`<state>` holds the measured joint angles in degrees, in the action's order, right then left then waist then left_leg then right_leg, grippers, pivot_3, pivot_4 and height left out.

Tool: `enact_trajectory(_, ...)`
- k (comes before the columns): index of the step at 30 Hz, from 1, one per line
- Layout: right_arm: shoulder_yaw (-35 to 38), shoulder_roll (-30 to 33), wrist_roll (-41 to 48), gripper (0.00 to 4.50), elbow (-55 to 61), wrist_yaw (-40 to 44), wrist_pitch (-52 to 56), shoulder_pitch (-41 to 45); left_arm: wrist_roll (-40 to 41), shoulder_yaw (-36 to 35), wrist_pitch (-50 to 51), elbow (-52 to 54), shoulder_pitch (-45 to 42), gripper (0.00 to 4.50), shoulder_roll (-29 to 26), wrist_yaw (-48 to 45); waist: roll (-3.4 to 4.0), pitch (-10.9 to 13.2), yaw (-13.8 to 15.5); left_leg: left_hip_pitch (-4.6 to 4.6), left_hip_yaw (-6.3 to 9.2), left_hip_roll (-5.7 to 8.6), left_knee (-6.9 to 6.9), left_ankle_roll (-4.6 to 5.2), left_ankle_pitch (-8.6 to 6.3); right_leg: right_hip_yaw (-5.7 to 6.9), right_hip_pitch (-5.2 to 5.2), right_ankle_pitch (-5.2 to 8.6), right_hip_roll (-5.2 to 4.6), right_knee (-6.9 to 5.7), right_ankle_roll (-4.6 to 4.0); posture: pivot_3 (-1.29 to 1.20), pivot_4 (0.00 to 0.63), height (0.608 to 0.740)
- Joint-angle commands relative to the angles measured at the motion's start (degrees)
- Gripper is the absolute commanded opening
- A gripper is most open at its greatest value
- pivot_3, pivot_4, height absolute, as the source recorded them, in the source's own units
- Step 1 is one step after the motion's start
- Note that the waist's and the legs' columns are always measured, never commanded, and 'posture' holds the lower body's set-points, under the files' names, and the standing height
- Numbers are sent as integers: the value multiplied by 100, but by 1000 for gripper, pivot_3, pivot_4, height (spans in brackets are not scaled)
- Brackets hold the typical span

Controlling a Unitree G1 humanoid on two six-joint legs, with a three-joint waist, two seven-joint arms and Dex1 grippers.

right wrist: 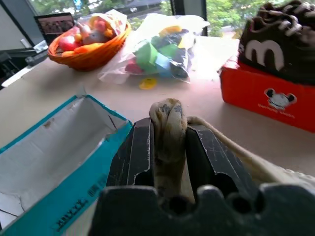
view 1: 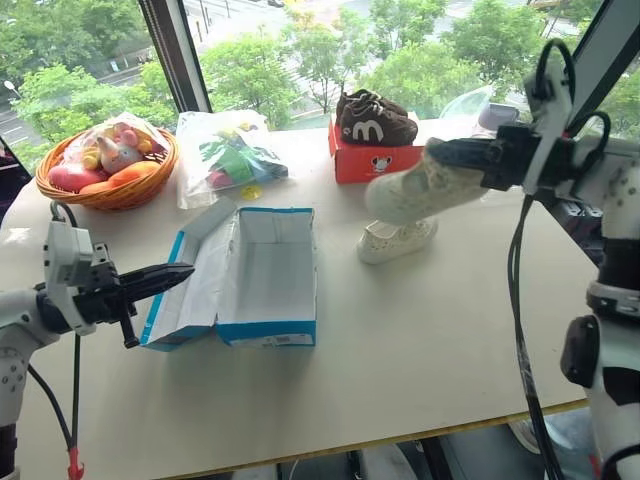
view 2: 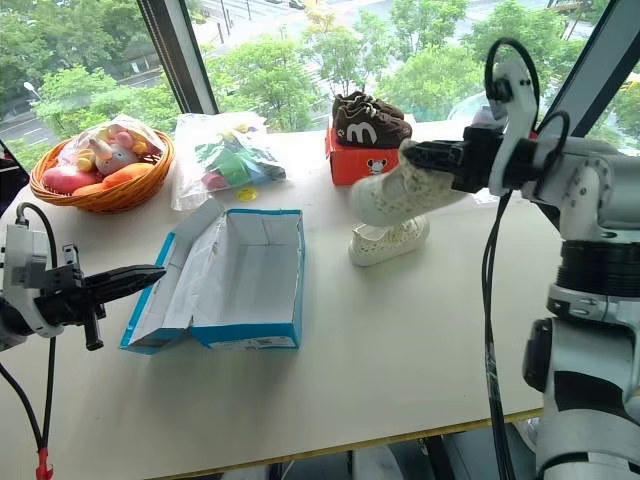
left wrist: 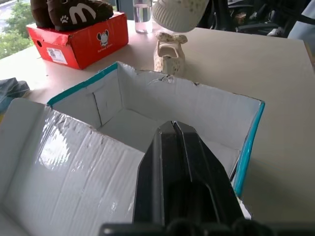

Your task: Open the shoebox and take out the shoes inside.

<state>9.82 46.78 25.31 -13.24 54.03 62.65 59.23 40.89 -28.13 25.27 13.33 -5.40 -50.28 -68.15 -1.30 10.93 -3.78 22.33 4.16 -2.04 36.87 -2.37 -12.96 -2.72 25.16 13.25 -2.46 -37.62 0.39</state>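
Next, my right gripper releases the cream-white shoe on the table (view 1: 439,267) beside its mate, away from the shoebox.
The blue shoebox (view 1: 268,333) lies open on the table, its lid (view 1: 195,285) folded out to the left and its white inside empty. One cream-white shoe (view 1: 397,241) rests on the table to the right of the box. The other shoe (view 1: 418,192) hangs in the air above it, tilted toe-down, with my right gripper (view 1: 445,153) shut on its knotted strap (right wrist: 168,123). My left gripper (view 1: 183,270) is shut and empty, level, just left of the lid and pointing at the box (left wrist: 147,103).
A red box (view 1: 375,162) carrying dark brown shoes stands at the back behind the cream shoes. A plastic bag of toys (view 1: 230,155) and an orange basket (view 1: 105,170) sit at the back left. The table's front edge (view 1: 400,430) runs well below the box.
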Motion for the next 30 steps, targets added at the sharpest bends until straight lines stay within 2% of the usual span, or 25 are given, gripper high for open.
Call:
enact_trajectory(1, -234, 399, -231, 1109, -339, 214, -376, -402, 123, -6, -116, 178, -119, 0, -23, -20, -1, -1, -8, 0, -1, 2, 0, 0, 0, -2, 0, -1, -1, 2, 0, 0, 150, 740)
enact_trajectory(9, -1118, 454, -838, 1109, -1558, 709, -1307, -737, 127, 66, -96, 208, -150, 0, 3, 34, 3, 2, -41, -12, -15, 1, 3, 1, 1, -20, -2, 18, 3, -7, 37, 0, 150, 740)
enact_trajectory(14, -1154, 343, -1020, 1109, -2110, 726, -1620, -361, 135, 12, -81, 249, -79, 0, 16, 68, 3, 3, -20, -10, -16, 5, 11, 0, 1, -22, -6, 15, 0, -3, 44, 0, 150, 740)
enact_trajectory(17, -858, 299, -682, 1109, -1658, 757, -1299, -54, 175, -64, -52, 363, 54, 0, 34, 105, 3, 3, -36, -10, -18, 5, 11, 0, 1, -26, -4, 14, 0, -4, 45, 0, 150, 740)
enact_trajectory(22, -822, 432, -484, 1109, -939, 1011, -1040, -169, 218, -72, -64, 378, 90, 0, 17, 162, 3, 3, -17, -10, -19, 3, 9, 0, 0, -26, -3, 14, 2, -4, 45, 0, 150, 740)
enact_trajectory(30, -941, 615, -467, 1109, -826, 1278, -965, -45, 216, 72, -84, 330, 5, 0, 34, 186, 3, 3, -3, -7, -20, 5, 11, 0, 0, -27, -3, 13, 0, -2, 47, 0, 150, 740)
